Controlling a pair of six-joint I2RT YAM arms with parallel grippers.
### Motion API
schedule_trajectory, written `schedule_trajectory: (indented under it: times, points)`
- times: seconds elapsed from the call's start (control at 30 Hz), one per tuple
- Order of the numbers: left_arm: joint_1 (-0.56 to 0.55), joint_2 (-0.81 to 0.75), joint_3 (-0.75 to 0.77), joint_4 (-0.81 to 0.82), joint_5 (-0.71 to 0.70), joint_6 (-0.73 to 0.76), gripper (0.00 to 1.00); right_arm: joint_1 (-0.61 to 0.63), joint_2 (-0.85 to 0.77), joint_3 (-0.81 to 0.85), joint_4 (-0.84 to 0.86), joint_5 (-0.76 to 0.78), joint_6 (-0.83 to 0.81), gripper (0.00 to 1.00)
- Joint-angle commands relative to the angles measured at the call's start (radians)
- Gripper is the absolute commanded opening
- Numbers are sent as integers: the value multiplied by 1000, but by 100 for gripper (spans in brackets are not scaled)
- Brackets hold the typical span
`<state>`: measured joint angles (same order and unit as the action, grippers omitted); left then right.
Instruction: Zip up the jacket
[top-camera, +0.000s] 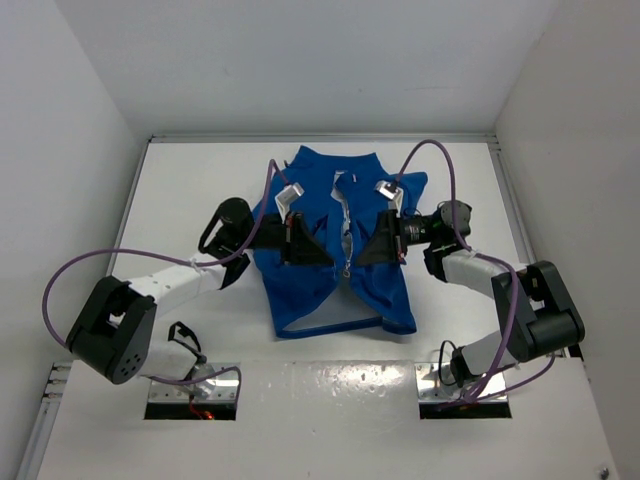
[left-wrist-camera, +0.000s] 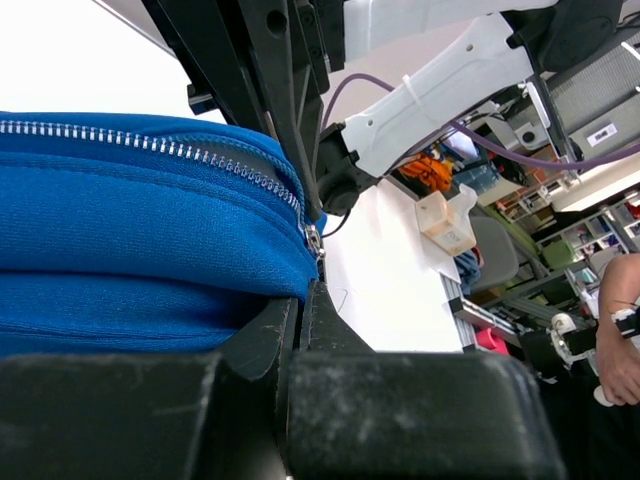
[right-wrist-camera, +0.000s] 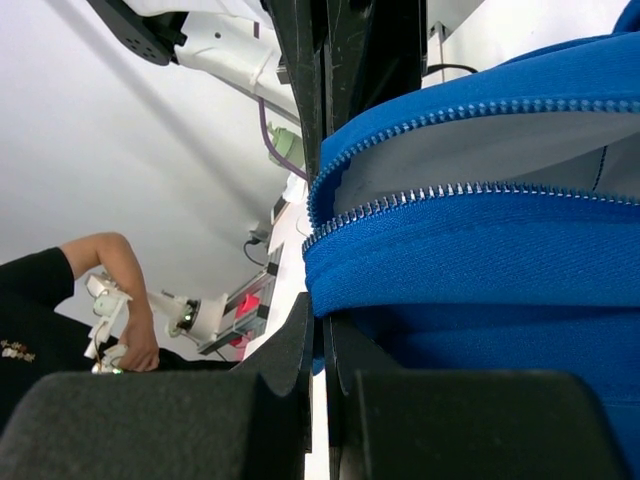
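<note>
Both my grippers are pinching fabric beside the slider, so my left gripper should take the jacket's edge (left-wrist-camera: 314, 274) just under it to let my right gripper come round to the slider.
The royal-blue jacket (top-camera: 300, 290) is partly lifted off the white table, collar at the far side. Its pale zipper (top-camera: 346, 225) is open above the slider (top-camera: 347, 268). My left gripper (top-camera: 328, 260) reaches in from the left and my right gripper (top-camera: 362, 258) from the right, and they face each other at the slider. In the left wrist view the left gripper (left-wrist-camera: 303, 295) is shut at the fabric (left-wrist-camera: 130, 220) edge, just under the slider (left-wrist-camera: 313, 240). In the right wrist view the right gripper (right-wrist-camera: 326, 325) is shut with blue fabric (right-wrist-camera: 480, 260) pinched between its jaws, below the open zipper teeth (right-wrist-camera: 450, 190).
White walls close in the table on the left, back and right. Purple cables (top-camera: 440, 160) loop above both arms. Metal mounting plates (top-camera: 195, 390) sit at the near edge. A person's arm (right-wrist-camera: 90, 270) shows beyond the table in the right wrist view.
</note>
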<state>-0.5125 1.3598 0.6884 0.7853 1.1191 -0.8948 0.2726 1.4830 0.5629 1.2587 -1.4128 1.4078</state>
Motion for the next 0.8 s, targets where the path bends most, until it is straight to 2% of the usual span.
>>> schedule_trajectory:
  times: [0.0,0.13,0.2,0.23,0.3,0.33,0.37,0.4,0.63,0.73,0.77]
  points:
    - [-11,-47,8,11,47,48,0,-10,-3,55,180,17,-3,0]
    - [-11,-47,37,-29,76,95,0,8,-6,48,180,3,0,0]
    - [-11,-47,74,-140,111,224,0,17,-9,43,180,-14,-7,0]
    - [-20,-36,118,-287,126,285,0,23,-9,40,179,-17,-6,0]
    - [-20,-27,172,-452,162,503,0,30,-6,42,180,-28,-6,0]
    - [-20,-13,242,-668,189,601,0,30,-1,43,183,-38,-4,0]
    - [-20,-2,279,-769,202,778,0,31,-3,48,180,-46,-4,0]
    - [-20,16,302,-828,232,818,0,30,0,49,182,-51,-6,0]
    - [-20,39,339,-912,263,898,1,37,11,54,185,-78,-15,0]
    - [-20,39,339,-913,229,887,12,37,3,54,185,-71,-13,0]
    - [-30,39,339,-913,210,878,19,37,3,52,183,-69,-10,0]
